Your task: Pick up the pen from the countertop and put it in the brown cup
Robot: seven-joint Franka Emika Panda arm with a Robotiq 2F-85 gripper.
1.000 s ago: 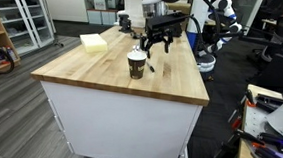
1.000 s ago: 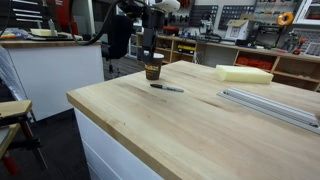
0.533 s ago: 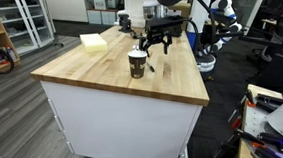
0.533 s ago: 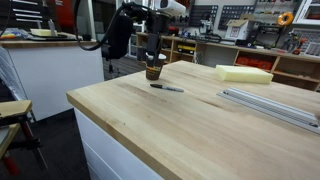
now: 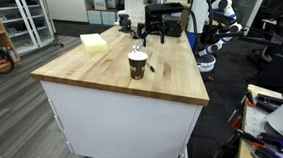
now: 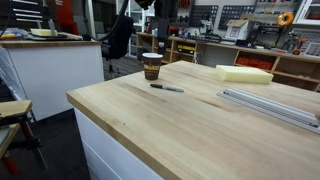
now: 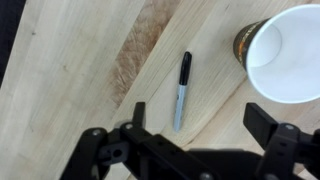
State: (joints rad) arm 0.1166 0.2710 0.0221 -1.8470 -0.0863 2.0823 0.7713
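My gripper will go to the pen's light grey body (image 5: 151, 68) (image 7: 181, 101) next. It will then close there, just past the black cap.
The pen (image 7: 183, 90) is a thin dark stick with a lighter end. It lies flat on the light-wood countertop (image 7: 70, 70), next to the brown cup (image 7: 285, 55), which stands upright and looks empty. Both exterior views show the pen (image 5: 150, 67) (image 6: 167, 88) beside the cup (image 5: 137, 64) (image 6: 152, 66) on the countertop (image 5: 102, 76) (image 6: 180, 130). My gripper (image 7: 200, 120) is open and empty, hanging well above the pen. It shows raised in an exterior view (image 5: 155, 28).
A pale yellow rectangular block (image 5: 94, 43) (image 6: 244, 73) lies on the countertop away from the cup. Metal rails (image 6: 270, 105) lie along one side. Chairs, shelves and another robot stand around the counter.
The gripper has moved up and sideways above the countertop beside the cup. The pen and the cup have not moved.
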